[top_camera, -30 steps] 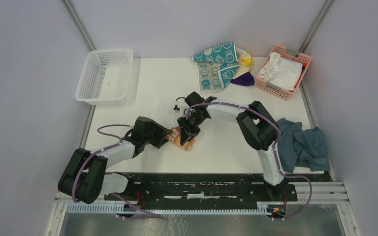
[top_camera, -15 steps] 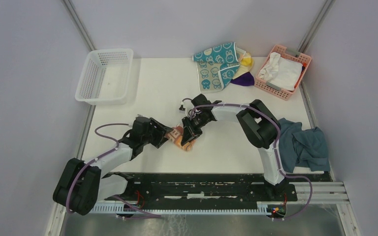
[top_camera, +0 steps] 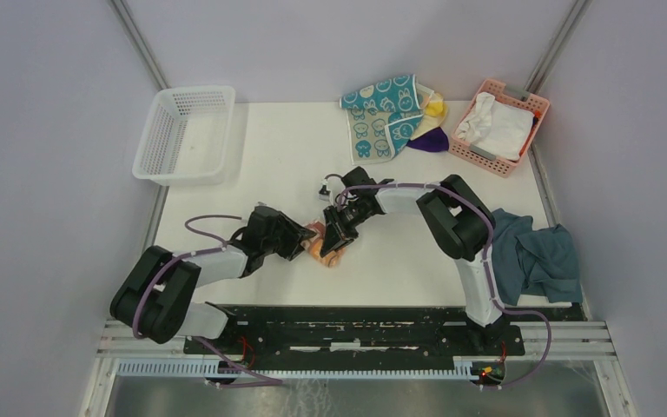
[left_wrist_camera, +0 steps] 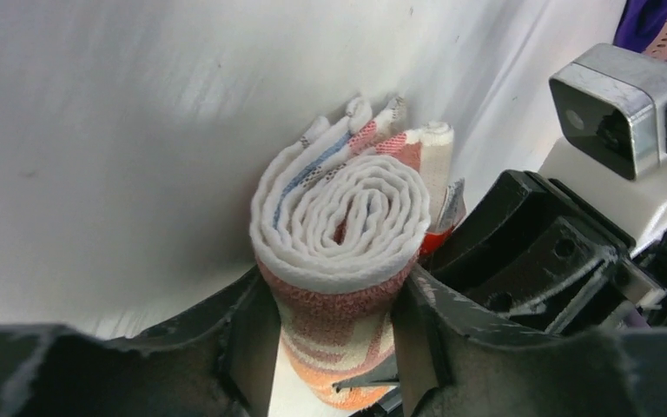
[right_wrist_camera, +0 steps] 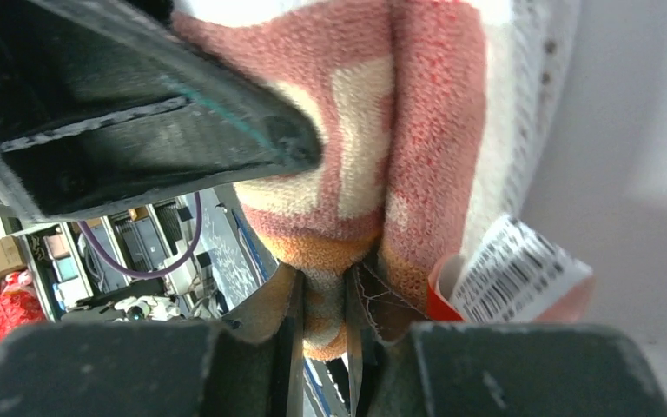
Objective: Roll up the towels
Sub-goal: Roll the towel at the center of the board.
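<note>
The flap beside the barcode label lies loose and my right gripper is turned far over, so it should open, swing back and retake the roll's orange end [top_camera: 331,259].
A peach-orange printed towel [top_camera: 326,249] lies rolled up near the middle of the table, its white spiral end [left_wrist_camera: 340,217] facing the left wrist camera. My left gripper [left_wrist_camera: 334,326] is shut on the roll, one finger pressed against each side. From the other side my right gripper [right_wrist_camera: 323,313] is shut on a thin fold of the same towel [right_wrist_camera: 356,130], beside its barcode label [right_wrist_camera: 512,261]. In the top view the left gripper [top_camera: 306,241] and right gripper [top_camera: 334,237] meet at the roll. Teal rabbit [top_camera: 382,113], pale yellow [top_camera: 435,106] and purple [top_camera: 430,142] towels lie heaped at the back.
A white mesh basket [top_camera: 182,132] stands at the back left. At the back right a pink basket [top_camera: 534,106] holds a white cloth [top_camera: 497,124]. A blue-grey cloth [top_camera: 534,256] lies at the table's right edge by the right arm.
The left arm swung its elbow and the left gripper came back in onto the roll. The right gripper shifted slightly right and narrowed onto the towel's fold. The roll stayed in place.
</note>
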